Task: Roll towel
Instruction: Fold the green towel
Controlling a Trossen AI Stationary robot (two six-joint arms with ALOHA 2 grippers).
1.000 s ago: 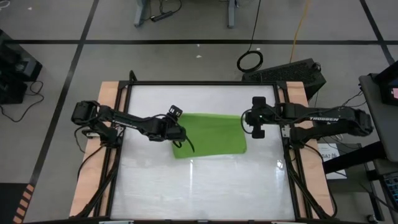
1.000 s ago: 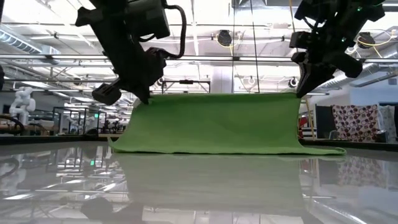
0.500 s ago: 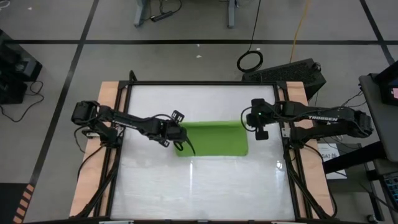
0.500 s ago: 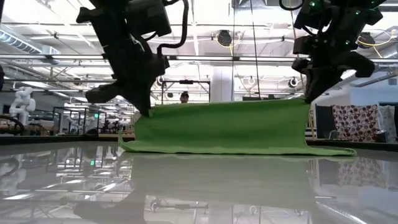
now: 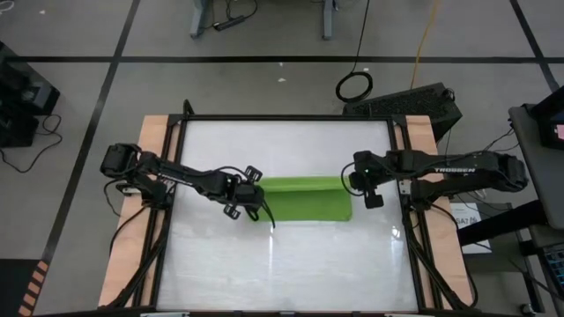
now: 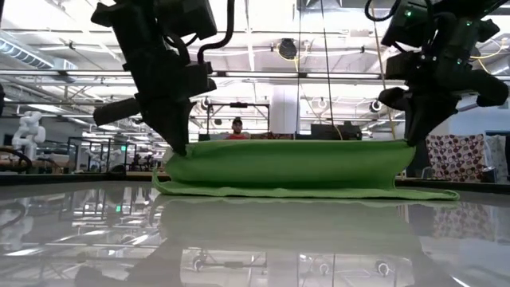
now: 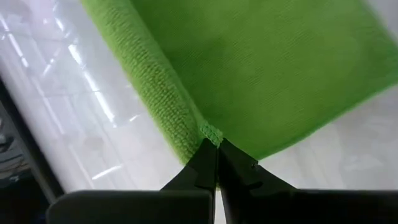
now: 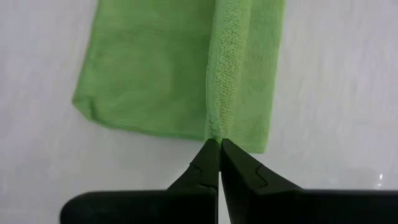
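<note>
My left gripper is to release the raised corner of the towel on the lower layer, just inside its near edge (image 5: 266,217) (image 7: 370,96).
The lime-green towel (image 5: 304,199) lies at the table's middle, folded over on itself. Its lower layer (image 6: 303,192) rests on the table and its upper edge (image 6: 291,143) is raised between the two grippers. My left gripper (image 5: 253,200) is shut on the towel's left end; it also shows in the low view (image 6: 177,148). My right gripper (image 5: 356,182) is shut on the towel's right end; it also shows in the low view (image 6: 414,142). My left gripper pinches the raised edge at its left corner (image 7: 211,132) between its two fingertips (image 7: 205,163). The fingers come from above, slanting down. The held edge is lifted a little above the table and the towel below it lies folded on the table. My right gripper pinches the raised edge at its right end, on the hem (image 8: 215,129), between its two fingertips (image 8: 208,162). The fingers come from above, slanting down. The held end is lifted clear and the layer below (image 8: 143,74) lies on the table.
The glossy white table top (image 5: 282,264) has a black frame (image 5: 286,118) and wooden side strips (image 5: 132,246). Free room lies on the near and far sides of the towel. A person (image 6: 236,126) stands far off in the room behind.
Both grippers have gone down and toward the table's near edge, still shut on the towel's raised edge. The towel's upright part has sunk and folded over toward the near edge, so the towel looks narrower from above. Its lower layer has stayed on the table.
</note>
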